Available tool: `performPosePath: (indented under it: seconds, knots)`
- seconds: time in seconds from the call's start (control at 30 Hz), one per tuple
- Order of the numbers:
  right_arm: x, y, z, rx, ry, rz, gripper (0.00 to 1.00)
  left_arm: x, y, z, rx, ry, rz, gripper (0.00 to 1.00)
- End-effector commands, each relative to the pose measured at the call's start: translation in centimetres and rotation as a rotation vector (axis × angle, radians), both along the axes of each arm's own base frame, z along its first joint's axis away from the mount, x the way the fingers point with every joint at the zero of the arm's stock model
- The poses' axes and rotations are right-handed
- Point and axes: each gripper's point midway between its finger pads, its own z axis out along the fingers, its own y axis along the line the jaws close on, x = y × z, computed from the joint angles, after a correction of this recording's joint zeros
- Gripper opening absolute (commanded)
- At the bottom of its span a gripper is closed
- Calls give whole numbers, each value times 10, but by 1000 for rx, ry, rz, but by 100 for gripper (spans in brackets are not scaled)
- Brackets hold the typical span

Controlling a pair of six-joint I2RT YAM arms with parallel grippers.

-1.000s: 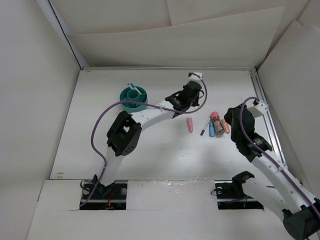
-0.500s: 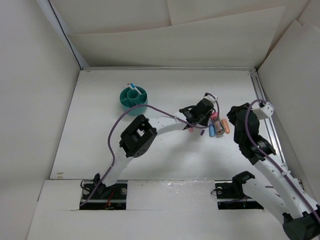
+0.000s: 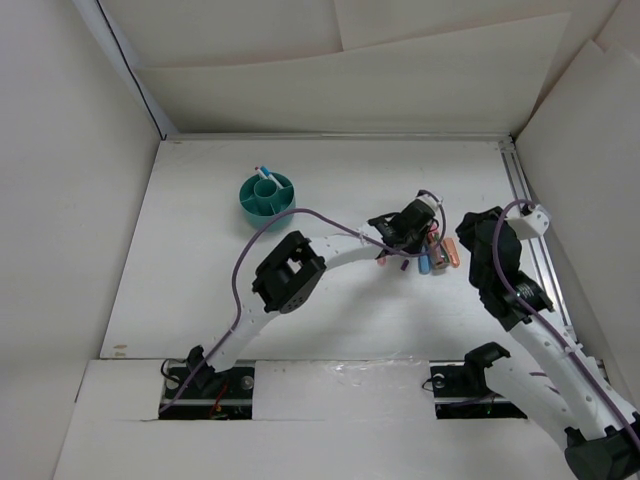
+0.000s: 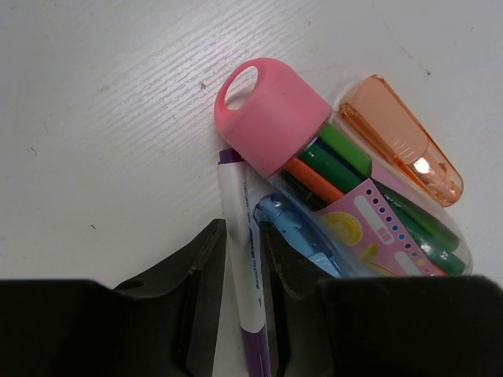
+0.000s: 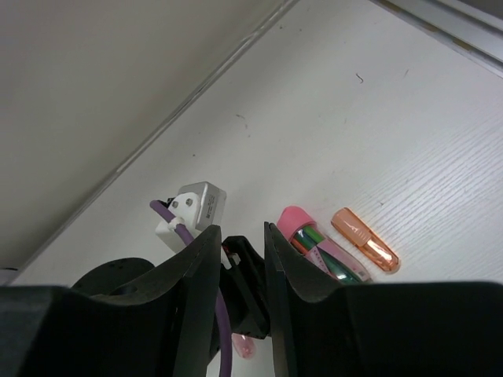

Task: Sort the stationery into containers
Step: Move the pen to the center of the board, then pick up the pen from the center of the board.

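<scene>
My left gripper is open over the purple-ended pen, which lies at a slant with its end [image 4: 233, 179] against the tube's pink cap, so next I need to close on the pen and move it clear of the tube.
The teal organiser bowl [image 3: 267, 196] stands at the back left with a white pen upright in it. The stationery lies in a pile at the right: a clear tube with a pink cap [image 4: 275, 114] full of coloured pens, an orange stick [image 4: 401, 141], a blue stick [image 4: 295, 232] and a white pen with purple ends [image 4: 240, 196]. My left gripper [image 4: 242, 229] [image 3: 409, 247] is down near the table, open over that white pen. A pink stick [image 3: 381, 261] peeks out from under the left arm. My right gripper [image 5: 242, 232] [image 3: 470, 233] hovers just right of the pile, narrowly open and holding nothing.
An aluminium rail [image 3: 545, 275] runs along the table's right edge, close behind the right arm. The left arm's purple cable [image 3: 300, 215] arcs over the table's middle. White walls close in the back and both sides.
The left arm has swung right from the table's middle onto the pile, and its jaws now sit over the white pen. The right arm has drawn back slightly to the right.
</scene>
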Motion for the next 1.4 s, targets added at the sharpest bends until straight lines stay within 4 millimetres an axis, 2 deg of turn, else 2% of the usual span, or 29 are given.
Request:
performPosePath:
  seconds: [0.0,0.03,0.07,0.17,0.23,0.27,0.37,0.43,0.53,0.73,0.97,1.0,1.07,1.13,1.17,1.2,1.23,1.27,1.37]
  knots:
    - [2,1,21,27,-65,7,34,6,-5,17,-11,-37,7,21]
    - [3,3,23,24,-70,18,34,9,-5,21,-14,-49,18,21]
    - [3,3,19,21,-61,18,34,11,-3,15,-1,-52,30,20]
    - [1,2,21,24,-70,18,34,17,0,14,16,-70,58,18]
    - [2,4,23,29,-78,27,34,18,2,4,42,-62,64,16]
    - [2,4,23,29,-78,27,34,19,2,7,46,-67,72,15]
    - [2,4,23,21,-75,28,34,20,12,-6,90,-69,96,0]
    - [2,4,23,21,-75,28,34,21,15,6,75,-92,99,0]
    - [3,5,20,23,-74,37,34,22,22,3,96,-106,111,0]
    - [3,5,20,23,-74,37,34,23,13,7,89,-95,96,26]
    - [3,7,20,25,-73,46,34,28,3,12,67,-101,90,29]
    - [3,7,20,25,-73,46,34,30,3,4,83,-106,91,29]
    - [2,7,25,31,-91,46,34,32,-1,6,77,-110,91,30]
    - [2,7,25,31,-91,46,34,35,0,-2,97,-113,91,30]
    - [2,7,25,31,-91,46,34,36,-3,6,85,-119,92,30]
    - [2,6,24,23,-88,48,34,37,1,-5,111,-115,101,28]
    - [1,6,27,26,-96,48,34,39,0,0,106,-125,109,26]
    - [1,6,27,26,-96,48,34,40,2,-6,117,-126,115,25]
    - [1,6,27,26,-96,48,34,41,3,-6,121,-131,122,19]
